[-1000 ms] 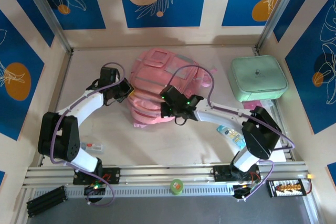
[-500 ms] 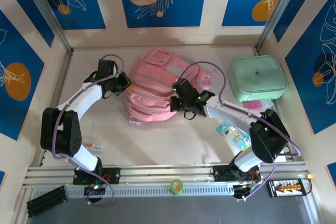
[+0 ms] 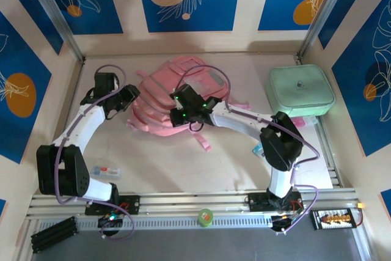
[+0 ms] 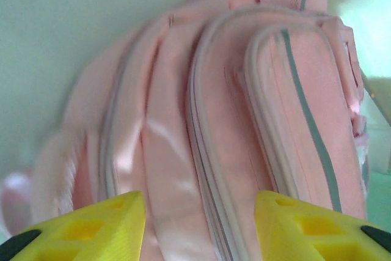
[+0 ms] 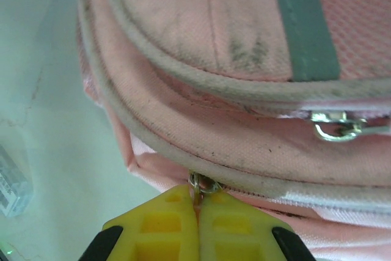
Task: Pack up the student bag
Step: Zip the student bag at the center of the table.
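Observation:
Next, my left gripper pinches the grey piping (image 4: 215,181) and keeps the soft student bag still, as the bag lies loose while my right gripper holds the zip pull.
The student bag (image 3: 154,112), a soft pink backpack with grey piping, lies on the table's middle, its straps trailing toward the near side. My left gripper (image 3: 130,95) hovers just off its left side; in the left wrist view the left gripper (image 4: 200,227) is open, the yellow fingers (image 4: 91,227) well apart, with the student bag (image 4: 244,120) ahead and nothing held. My right gripper (image 3: 176,113) is over the bag's near edge. Seen from its wrist, the right gripper (image 5: 198,203) is shut on a metal zip pull (image 5: 201,183) of the student bag (image 5: 201,41).
A mint-green zip case (image 3: 301,91) sits at the back right. A small packet (image 3: 105,172) lies by the left arm's base, and another packet (image 3: 259,150) by the right arm. A green tape roll (image 3: 205,216) rests on the front rail. A loose strap (image 3: 201,140) trails forward.
The left gripper has let go of the bag, opened and pulled back to the left. The right gripper, still shut, has swept leftward along the bag, which shifted left with it.

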{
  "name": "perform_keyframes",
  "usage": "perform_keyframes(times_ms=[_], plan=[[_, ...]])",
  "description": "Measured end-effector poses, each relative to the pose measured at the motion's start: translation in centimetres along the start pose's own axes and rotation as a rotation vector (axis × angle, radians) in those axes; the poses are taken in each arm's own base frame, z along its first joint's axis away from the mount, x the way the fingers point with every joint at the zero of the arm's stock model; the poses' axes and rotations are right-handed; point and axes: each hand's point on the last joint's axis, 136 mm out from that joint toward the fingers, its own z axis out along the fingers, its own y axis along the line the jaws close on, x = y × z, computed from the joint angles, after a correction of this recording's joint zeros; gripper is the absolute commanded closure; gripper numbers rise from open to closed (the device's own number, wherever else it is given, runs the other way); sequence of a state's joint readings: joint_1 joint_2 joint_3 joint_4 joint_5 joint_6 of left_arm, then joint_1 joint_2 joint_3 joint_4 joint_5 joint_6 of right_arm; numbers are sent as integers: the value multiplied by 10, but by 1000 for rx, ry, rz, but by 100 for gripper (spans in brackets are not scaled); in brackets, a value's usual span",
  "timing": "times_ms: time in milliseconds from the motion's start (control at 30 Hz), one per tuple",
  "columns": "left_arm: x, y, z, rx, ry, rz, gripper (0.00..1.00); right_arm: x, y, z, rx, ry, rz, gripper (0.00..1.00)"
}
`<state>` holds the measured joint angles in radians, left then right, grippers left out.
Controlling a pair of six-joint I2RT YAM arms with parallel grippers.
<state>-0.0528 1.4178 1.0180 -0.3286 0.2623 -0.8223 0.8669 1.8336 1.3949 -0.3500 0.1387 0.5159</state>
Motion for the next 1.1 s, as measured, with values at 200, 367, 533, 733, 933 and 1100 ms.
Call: perform_keyframes(times_ms=[200,367,533,733,933,1100], plan=[[14,3,9,31,60,-44,49,-1,15,9,-31,7,-29,100],[16,-3,23,82,94,-76,51,0,17,10,-40,10,-31,100],[23,0,41,98,134,-118,59,1,18,11,-49,17,-36,100],[23,-1,48,117,140,-146,93,2,17,11,-42,20,-37,100],[23,1,49,104,137,-131,100,18,-4,10,39,36,-38,100],[26,4,49,85,142,-113,100,22,-51,-8,127,23,20,100]])
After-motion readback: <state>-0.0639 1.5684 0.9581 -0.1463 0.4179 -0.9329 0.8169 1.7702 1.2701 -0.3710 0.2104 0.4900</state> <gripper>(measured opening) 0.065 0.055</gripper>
